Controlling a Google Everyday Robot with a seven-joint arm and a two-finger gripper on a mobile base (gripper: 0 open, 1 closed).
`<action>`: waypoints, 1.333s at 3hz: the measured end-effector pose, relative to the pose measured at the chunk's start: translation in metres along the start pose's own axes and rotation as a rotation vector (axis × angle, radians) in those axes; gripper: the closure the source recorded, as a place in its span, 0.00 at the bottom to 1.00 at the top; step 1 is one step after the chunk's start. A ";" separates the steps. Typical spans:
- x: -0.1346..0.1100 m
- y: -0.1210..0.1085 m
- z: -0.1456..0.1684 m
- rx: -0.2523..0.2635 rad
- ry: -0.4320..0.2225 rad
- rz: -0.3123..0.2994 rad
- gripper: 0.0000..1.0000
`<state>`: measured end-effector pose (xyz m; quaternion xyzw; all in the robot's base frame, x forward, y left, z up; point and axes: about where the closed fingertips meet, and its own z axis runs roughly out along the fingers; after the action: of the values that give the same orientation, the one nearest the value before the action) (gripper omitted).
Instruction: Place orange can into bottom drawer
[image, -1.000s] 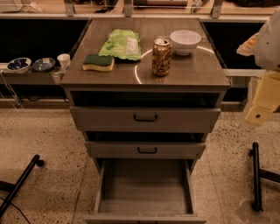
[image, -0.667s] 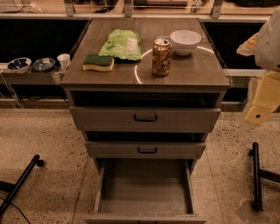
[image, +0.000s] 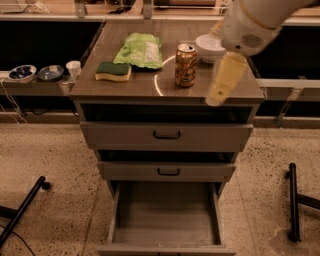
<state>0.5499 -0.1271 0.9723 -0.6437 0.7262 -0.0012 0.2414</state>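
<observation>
Next, I close on the upper half of the orange can (image: 186, 55), in front of the white bowl.
The orange can (image: 185, 65) stands upright on the cabinet top, right of centre, just in front of a white bowl (image: 210, 47). The bottom drawer (image: 165, 212) is pulled open below and its tray is empty. My gripper (image: 222, 85) hangs from the white arm at the upper right. It is just right of the can, above the cabinet's front right part, and holds nothing that I can see.
A green bag (image: 141, 50) and a green-yellow sponge (image: 113, 71) lie left of the can. Two black-handled drawers, upper (image: 166, 135) and middle (image: 167, 171), are slightly open. Bowls (image: 22, 73) and a white cup (image: 73, 69) sit on a left shelf. Black stand legs are on the floor at the left (image: 22, 210) and the right (image: 293, 200).
The arm has swung in from the right edge to over the cabinet's right side, next to the can. The can and the drawers have not moved.
</observation>
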 end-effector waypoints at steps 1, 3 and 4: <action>-0.038 -0.064 0.028 0.056 -0.167 0.032 0.00; -0.046 -0.135 0.059 0.124 -0.368 0.183 0.00; -0.045 -0.151 0.081 0.114 -0.396 0.238 0.00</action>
<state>0.7219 -0.0859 0.9630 -0.5264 0.7343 0.1126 0.4135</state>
